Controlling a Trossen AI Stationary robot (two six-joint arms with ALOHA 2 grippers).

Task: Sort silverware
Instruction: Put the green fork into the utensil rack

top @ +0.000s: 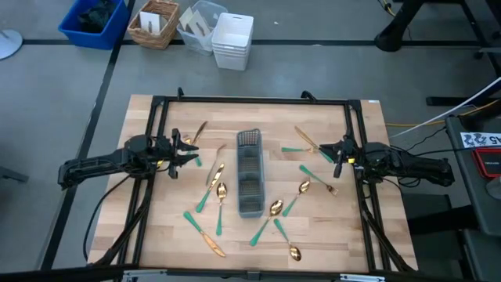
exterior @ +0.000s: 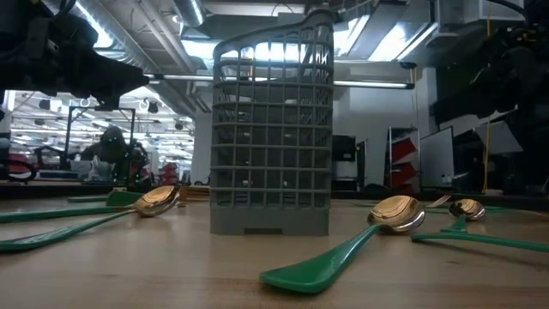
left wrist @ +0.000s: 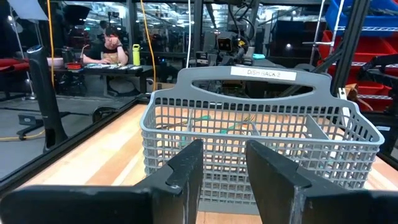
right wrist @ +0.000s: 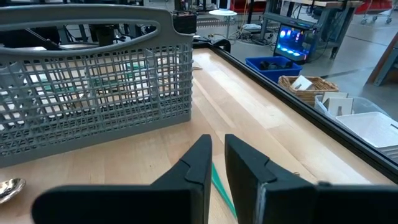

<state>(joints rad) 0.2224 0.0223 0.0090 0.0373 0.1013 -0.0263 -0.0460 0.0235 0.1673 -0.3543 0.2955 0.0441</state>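
Note:
My left gripper will grasp the fork's neck point(top: 191, 147) next, just under the tines, at the spot beside that gripper where the fork lies across a knife.
A grey mesh caddy point(top: 250, 172) stands upright in the middle of the wooden table, and it takes up the middle of the low view point(exterior: 270, 129). Gold-headed, green-handled silverware lies flat around it: spoons point(top: 221, 190) point(top: 275, 207) point(top: 304, 186), a fork point(top: 305, 139), a knife point(top: 213, 244) and more. My left gripper point(top: 192, 153) hangs above the table left of the caddy, pointing at it, open and empty point(left wrist: 224, 180). My right gripper point(top: 322, 150) hangs right of the caddy, its fingers only a narrow slit apart point(right wrist: 217, 168), empty, above a green handle point(right wrist: 219, 183).
A black frame point(top: 250, 100) rims the table. On the floor beyond the far edge stand a blue bin point(top: 94, 19), a wicker basket point(top: 154, 22) and white containers point(top: 232, 39). A person point(left wrist: 112, 46) sits at a desk far off.

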